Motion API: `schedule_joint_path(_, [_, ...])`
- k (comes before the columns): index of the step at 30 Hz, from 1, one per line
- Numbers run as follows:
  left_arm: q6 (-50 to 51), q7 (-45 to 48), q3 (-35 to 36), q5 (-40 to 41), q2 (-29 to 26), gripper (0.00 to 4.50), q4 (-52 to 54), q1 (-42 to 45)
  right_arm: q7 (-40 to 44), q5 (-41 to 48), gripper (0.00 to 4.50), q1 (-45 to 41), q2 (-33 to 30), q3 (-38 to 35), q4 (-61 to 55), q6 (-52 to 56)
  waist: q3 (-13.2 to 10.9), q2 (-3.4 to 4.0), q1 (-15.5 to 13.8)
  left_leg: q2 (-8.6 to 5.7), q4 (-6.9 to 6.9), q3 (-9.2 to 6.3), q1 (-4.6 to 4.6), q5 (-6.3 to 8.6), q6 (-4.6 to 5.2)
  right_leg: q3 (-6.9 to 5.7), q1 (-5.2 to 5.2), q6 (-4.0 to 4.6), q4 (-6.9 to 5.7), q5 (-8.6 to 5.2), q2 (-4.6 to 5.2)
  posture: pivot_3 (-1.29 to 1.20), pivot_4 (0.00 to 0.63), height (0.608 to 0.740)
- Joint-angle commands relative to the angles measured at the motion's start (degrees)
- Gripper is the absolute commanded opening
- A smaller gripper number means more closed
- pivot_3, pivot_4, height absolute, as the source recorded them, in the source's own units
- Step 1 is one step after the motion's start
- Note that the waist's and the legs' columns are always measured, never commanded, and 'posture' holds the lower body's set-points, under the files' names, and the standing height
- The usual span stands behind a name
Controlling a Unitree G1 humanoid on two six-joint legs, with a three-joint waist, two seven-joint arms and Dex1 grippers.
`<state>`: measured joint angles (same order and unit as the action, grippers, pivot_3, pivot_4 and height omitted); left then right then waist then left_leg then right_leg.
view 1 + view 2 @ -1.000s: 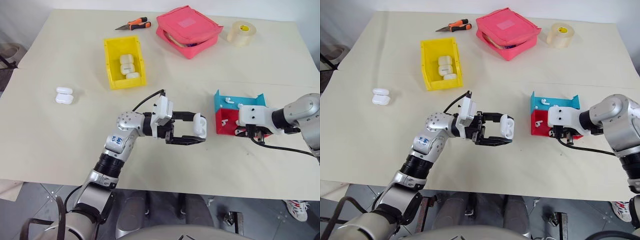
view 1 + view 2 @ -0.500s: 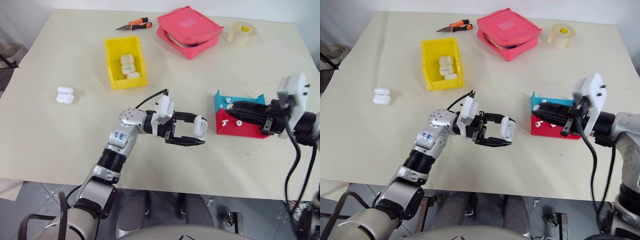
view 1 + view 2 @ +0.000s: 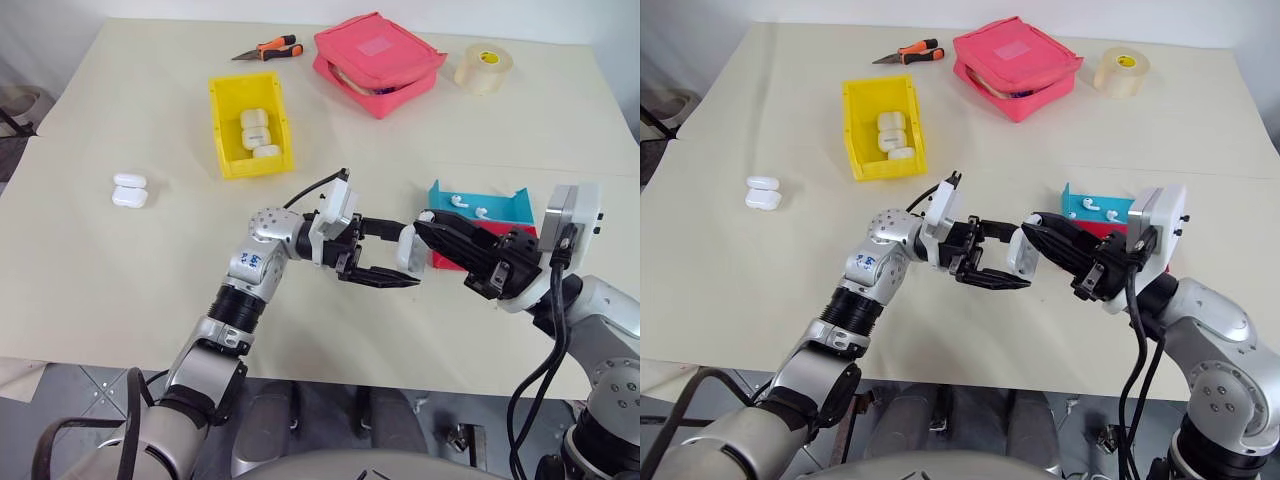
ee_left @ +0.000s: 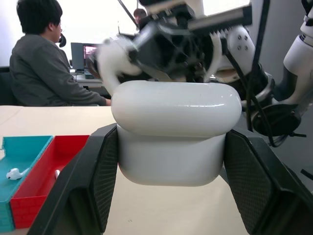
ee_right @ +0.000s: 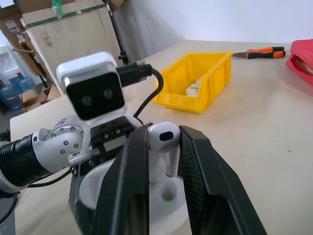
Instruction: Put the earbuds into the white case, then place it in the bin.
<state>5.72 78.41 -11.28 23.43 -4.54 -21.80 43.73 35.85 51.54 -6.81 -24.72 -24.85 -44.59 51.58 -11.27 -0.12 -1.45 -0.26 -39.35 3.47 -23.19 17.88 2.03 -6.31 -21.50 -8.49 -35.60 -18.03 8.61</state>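
The fingers of my right gripper will release the earbud, now just over the case's open top, in the socket of the white case (image 3: 411, 246) (image 5: 168, 194) that my left gripper is holding.
My left gripper (image 3: 405, 255) is shut on a white case (image 3: 408, 248), held above the table's middle; the left wrist view shows the case (image 4: 171, 132) squeezed between both pads. Pointing at it from the right, my right gripper (image 3: 424, 222) is shut on an earbud (image 5: 164, 139). The earbud's stem hangs just over the case's open top (image 5: 164, 200), where a socket shows. Two more earbuds (image 3: 458, 200) lie in the blue half of the red-and-blue tray (image 3: 495, 205). The yellow bin (image 3: 218, 130) stands at the back left with three cases (image 3: 255, 130) inside.
Two white cases (image 3: 129, 190) lie on the table at the far left. A pink pouch (image 3: 378, 60), a tape roll (image 3: 483, 66) and orange-handled cutters (image 3: 268, 48) line the back. A seated person (image 4: 44, 63) shows beyond the table.
My right gripper left the tray, rolled over and swung left and up to the held case, with an earbud between its fingers. The left gripper has barely moved.
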Motion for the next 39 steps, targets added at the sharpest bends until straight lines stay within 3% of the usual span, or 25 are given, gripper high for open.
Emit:
schedule_joint_path(1, [0.4,0.2,0.8,1.3,0.4,2.81,1.2,0.8,-1.1,1.5,0.52,0.9,-0.5,0.8,-0.6,-3.7,0.0,0.0,0.0,0.0,0.0,0.0,0.0,0.0,0.0,0.0,0.0,0.0,0.0,0.0,0.0,0.0,0.15,0.74])
schedule_joint_path(25, [-2.1,0.8,2.0,1.5,2.0,2.81,1.6,1.6,1.1,-4.5,0.52,4.9,-7.3,10.9,7.7,-15.4,0.0,0.0,-0.1,0.01,0.0,0.02,0.0,0.01,0.02,0.01,0.0,0.0,0.02,0.0,-0.01,0.0,0.15,0.74])
schedule_joint_path(39, [-5.6,0.2,4.1,1.2,1.7,2.81,-1.4,3.3,2.7,-5.0,0.52,9.7,-16.6,10.9,8.0,-15.0,0.0,0.0,-0.1,0.02,0.0,0.03,0.0,0.01,0.03,0.0,0.0,0.0,0.04,0.0,-0.01,0.0,0.15,0.74])
